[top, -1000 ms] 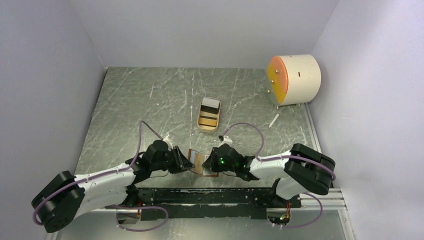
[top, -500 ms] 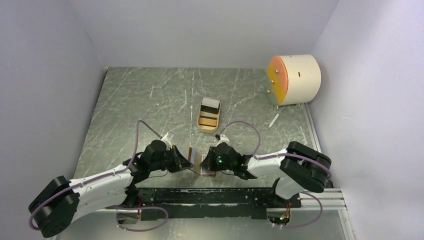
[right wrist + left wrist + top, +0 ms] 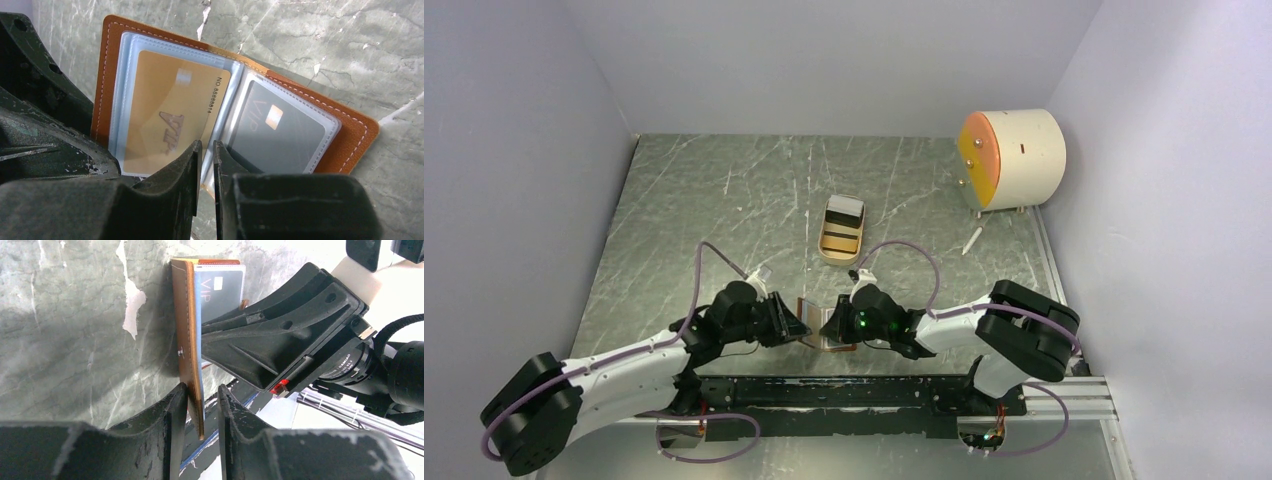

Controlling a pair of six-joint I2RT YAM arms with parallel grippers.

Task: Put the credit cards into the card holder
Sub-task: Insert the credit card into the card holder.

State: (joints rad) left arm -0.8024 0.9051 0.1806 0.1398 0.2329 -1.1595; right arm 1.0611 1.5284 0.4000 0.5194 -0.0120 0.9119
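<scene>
My left gripper has the leather cover sitting loose with a gap at one finger, so it should pinch the cover's free edge (image 3: 200, 412) and keep the card holder open.
The card holder (image 3: 812, 310) is reddish-brown leather and lies open between my two grippers near the table's front edge. In the right wrist view its clear sleeves show a gold card (image 3: 170, 115) on the left and a dark grey card (image 3: 280, 135) on the right. My right gripper's fingers are slightly apart at the edge of the middle sleeve. In the left wrist view the leather cover (image 3: 187, 340) stands edge-on between the fingers of my left gripper (image 3: 202, 387). One finger touches it and a gap shows at the other. A pale card (image 3: 220, 290) lies against the cover.
A tan oval tray (image 3: 841, 250) holding more cards sits just beyond the grippers. A cream cylinder with an orange face (image 3: 1012, 158) stands at the back right, with a small white stick (image 3: 972, 240) in front of it. A black rail (image 3: 844, 390) runs along the near edge.
My right gripper has crept a little left toward the left one. The holder between them looks narrower and more upright. The left gripper has shifted slightly.
</scene>
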